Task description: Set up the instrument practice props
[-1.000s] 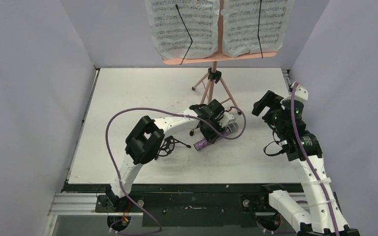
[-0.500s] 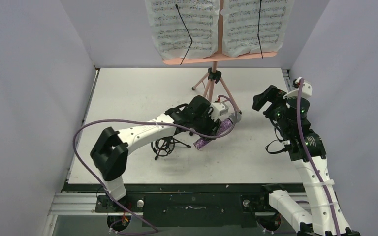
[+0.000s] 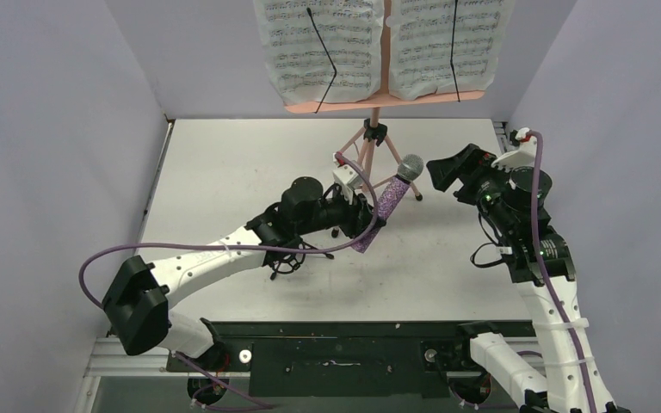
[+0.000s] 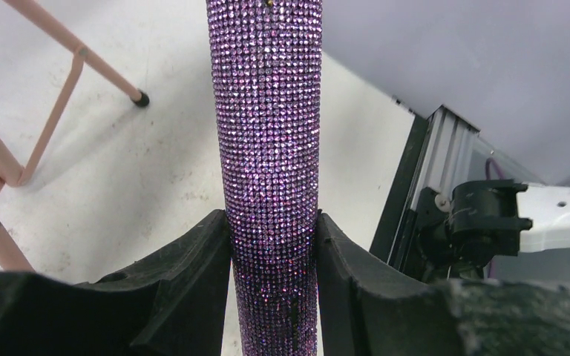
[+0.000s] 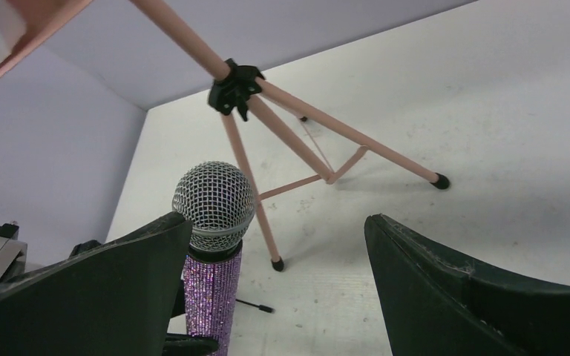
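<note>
The robot's right gripper needs to next close on the upper body (image 3: 398,186) (image 5: 213,276) of the purple glitter microphone, just under the microphone's silver head.
My left gripper (image 3: 367,217) is shut on the purple glitter microphone (image 3: 389,200) and holds it off the table, silver head (image 3: 410,167) up and tilted toward the right arm. In the left wrist view the fingers (image 4: 193,267) clamp the glitter barrel (image 4: 269,148). My right gripper (image 3: 447,175) is open just right of the head; in its view the microphone (image 5: 213,222) stands by its left finger (image 5: 104,289). The pink music stand (image 3: 377,142) with two white sheet-music pages (image 3: 323,47) stands at the back. The black shock-mount tripod (image 3: 286,256) lies under my left arm.
Grey walls close in the white table (image 3: 224,163) on three sides. The stand's pink tripod legs (image 5: 319,141) spread just behind the microphone. A black rail (image 3: 336,331) runs along the near edge. Purple cables loop from both arms.
My left gripper has lifted the microphone off the table and turned it from lying flat to nearly upright. The left arm has risen. My right gripper has moved left toward the microphone head.
</note>
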Motion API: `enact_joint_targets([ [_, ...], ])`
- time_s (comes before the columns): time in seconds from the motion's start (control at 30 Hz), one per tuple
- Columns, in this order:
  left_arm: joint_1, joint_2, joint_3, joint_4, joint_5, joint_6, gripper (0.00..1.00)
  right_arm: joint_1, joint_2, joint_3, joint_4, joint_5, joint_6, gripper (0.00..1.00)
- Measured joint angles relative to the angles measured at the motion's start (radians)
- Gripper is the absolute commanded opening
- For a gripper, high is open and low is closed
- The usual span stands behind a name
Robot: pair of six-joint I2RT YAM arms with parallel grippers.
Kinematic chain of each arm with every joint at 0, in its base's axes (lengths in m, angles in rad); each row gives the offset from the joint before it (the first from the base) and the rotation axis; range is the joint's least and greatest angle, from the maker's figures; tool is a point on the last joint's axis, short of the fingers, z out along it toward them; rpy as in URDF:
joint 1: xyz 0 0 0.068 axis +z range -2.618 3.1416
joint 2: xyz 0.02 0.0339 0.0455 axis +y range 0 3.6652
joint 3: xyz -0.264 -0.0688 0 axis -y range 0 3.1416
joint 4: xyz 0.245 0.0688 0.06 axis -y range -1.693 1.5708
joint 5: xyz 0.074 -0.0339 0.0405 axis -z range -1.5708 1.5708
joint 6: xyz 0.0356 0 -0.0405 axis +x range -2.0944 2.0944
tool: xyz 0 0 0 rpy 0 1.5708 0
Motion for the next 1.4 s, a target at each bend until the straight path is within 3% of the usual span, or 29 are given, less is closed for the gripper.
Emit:
enact_joint_targets([
  [0.37, 0.001, -0.048, -0.063, 0.26, 0.002, -0.098, 0.0, 0.0, 0.022, -0.098, 0.261, -0.375, 0.07, 0.91],
  [0.6, 0.001, -0.055, -0.063, 0.295, 0.025, -0.114, 0.0, 0.004, 0.053, -0.122, 0.386, -0.479, 0.121, 1.0],
  [0.77, 0.001, -0.055, -0.063, 0.298, 0.046, -0.115, 0.0, 0.038, 0.102, -0.122, 0.478, -0.516, 0.157, 0.89],
  [0.87, 0.001, -0.056, -0.063, 0.298, 0.051, -0.115, 0.0, 0.079, 0.134, -0.122, 0.502, -0.529, 0.164, 0.78],
  [1.0, 0.001, -0.065, -0.065, 0.296, 0.053, -0.115, 0.0, 0.117, 0.159, -0.122, 0.515, -0.534, 0.168, 0.51],
  [1.1, 0.001, -0.077, -0.066, 0.296, 0.053, -0.115, 0.0, 0.127, 0.159, -0.122, 0.519, -0.536, 0.163, 0.19],
  [1.17, 0.001, -0.085, -0.066, 0.296, 0.053, -0.12, 0.03, 0.127, 0.156, -0.122, 0.524, -0.53, 0.154, 0.06],
  [1.27, 0.003, -0.087, -0.066, 0.296, 0.054, -0.114, 0.11, 0.131, 0.148, -0.122, 0.523, -0.518, 0.141, 0.05],
  [1.4, 0.011, -0.09, -0.066, 0.299, 0.074, -0.102, 0.37, 0.136, 0.135, -0.122, 0.521, -0.508, 0.122, 0.05],
])
